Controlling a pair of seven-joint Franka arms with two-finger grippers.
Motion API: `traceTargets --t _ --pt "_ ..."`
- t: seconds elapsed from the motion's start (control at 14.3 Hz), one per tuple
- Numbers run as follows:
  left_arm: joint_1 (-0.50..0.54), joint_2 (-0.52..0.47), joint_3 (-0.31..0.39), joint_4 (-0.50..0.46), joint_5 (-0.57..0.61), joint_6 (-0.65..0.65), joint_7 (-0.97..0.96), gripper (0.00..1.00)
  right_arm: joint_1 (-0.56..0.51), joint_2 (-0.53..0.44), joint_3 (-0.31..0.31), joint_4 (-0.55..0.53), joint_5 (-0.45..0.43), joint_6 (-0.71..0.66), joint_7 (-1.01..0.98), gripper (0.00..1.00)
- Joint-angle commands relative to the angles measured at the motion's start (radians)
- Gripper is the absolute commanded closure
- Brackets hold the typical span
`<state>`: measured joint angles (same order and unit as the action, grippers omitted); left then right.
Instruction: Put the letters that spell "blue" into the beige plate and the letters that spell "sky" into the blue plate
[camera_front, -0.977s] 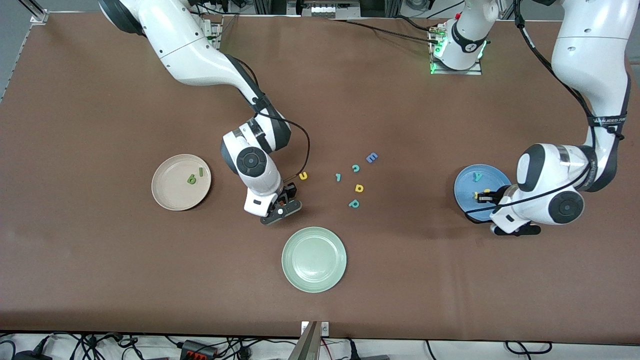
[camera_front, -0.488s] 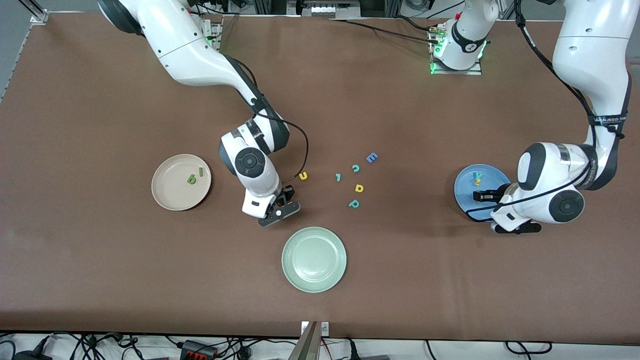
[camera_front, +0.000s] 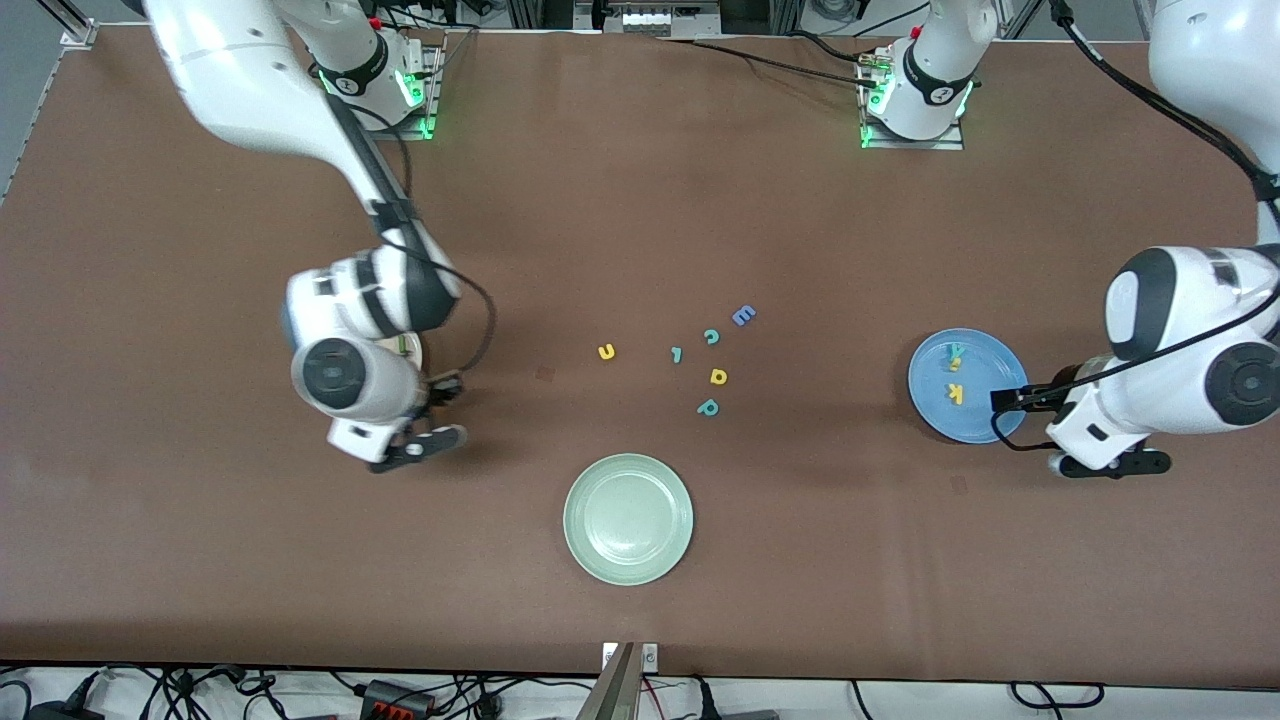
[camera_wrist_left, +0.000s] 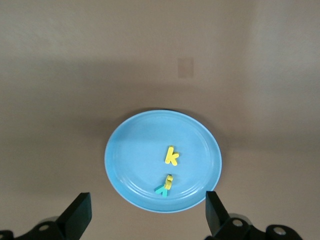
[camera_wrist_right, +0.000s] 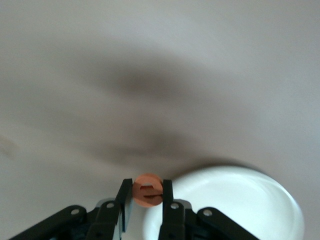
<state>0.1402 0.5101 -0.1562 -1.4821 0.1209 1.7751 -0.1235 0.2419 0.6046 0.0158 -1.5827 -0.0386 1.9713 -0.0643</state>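
Note:
Next, my right gripper lets go of the orange e near the beige plate's middle (camera_front: 354, 358), slightly toward the plate's side away from the yellow u.
My right gripper (camera_wrist_right: 147, 192) is shut on the orange e (camera_wrist_right: 147, 190) and hangs at the edge of the beige plate (camera_wrist_right: 240, 200). In the front view my right gripper (camera_front: 455, 410) and its wrist cover nearly all of the beige plate (camera_front: 412, 348). The blue plate (camera_front: 985, 350) holds the yellow k (camera_front: 955, 392) and the yellow s, which lies on the teal y (camera_front: 956, 353). My left gripper (camera_wrist_left: 147, 217) is open and empty, just off the rim of the blue plate (camera_wrist_left: 135, 160). The yellow u (camera_front: 606, 351) lies on the table's middle.
Near the u lie a teal hooked letter (camera_front: 677, 354), a teal c (camera_front: 711, 336), a blue E (camera_front: 743, 316), a yellow rounded letter (camera_front: 718, 376) and a teal p (camera_front: 708, 407). A pale green plate (camera_front: 628, 518) sits nearer the camera.
My right arm swung from beside the u to the beige plate with the orange e in its grip. My left gripper opened, left the k in the blue plate and drew back off it.

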Motion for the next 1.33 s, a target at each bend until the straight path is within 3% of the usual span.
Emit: traceTargets --t 0.0,0.28,0.42,0.63,0.7,0.77,0.84,0.91,1.05,1.12,1.26 --pt "0.002 -0.033 -0.028 0.032 0.02 -0.13 0.066 0.0 -0.071 -0.15 0.021 -0.239 -0.006 0.012 -0.022 0.99" --pt "0.001 -0.134 -0.109 0.037 0.008 -0.345 0.197 0.0 -0.133 -0.16 0.018 -0.365 -0.02 0.092 -0.032 0.98" --pt "0.002 -0.175 -0.135 0.037 0.006 -0.39 0.2 0.0 -0.151 -0.151 0.016 -0.379 -0.07 0.127 -0.032 0.98" --pt "0.016 -0.218 -0.141 0.046 0.005 -0.393 0.205 0.0 -0.167 -0.125 0.016 -0.375 -0.098 0.165 -0.032 0.88" --pt "0.021 -0.223 -0.141 0.066 0.003 -0.391 0.208 0.0 -0.167 -0.124 0.016 -0.37 -0.096 0.166 -0.019 0.39" --pt "0.019 -0.241 -0.128 0.071 -0.027 -0.382 0.208 0.0 -0.167 -0.124 0.016 -0.361 -0.095 0.161 -0.015 0.0" --pt "0.007 -0.272 -0.111 0.062 -0.043 -0.376 0.206 0.0 -0.161 -0.126 0.016 -0.338 -0.096 0.152 -0.015 0.0" --pt "-0.031 -0.292 -0.052 0.057 -0.047 -0.355 0.205 0.0 -0.154 -0.126 0.024 -0.308 -0.093 0.147 -0.023 0.0" --pt "-0.189 -0.358 0.17 -0.009 -0.084 -0.242 0.197 0.0 -0.119 -0.128 0.052 -0.266 -0.078 0.123 -0.012 0.0" --pt "-0.2 -0.396 0.205 -0.059 -0.122 -0.17 0.196 0.0 -0.093 -0.126 0.073 -0.248 -0.061 0.13 -0.009 0.0" --pt "-0.197 -0.48 0.208 -0.185 -0.126 -0.053 0.189 0.0 -0.024 -0.114 0.098 -0.196 0.033 0.135 -0.002 0.0"
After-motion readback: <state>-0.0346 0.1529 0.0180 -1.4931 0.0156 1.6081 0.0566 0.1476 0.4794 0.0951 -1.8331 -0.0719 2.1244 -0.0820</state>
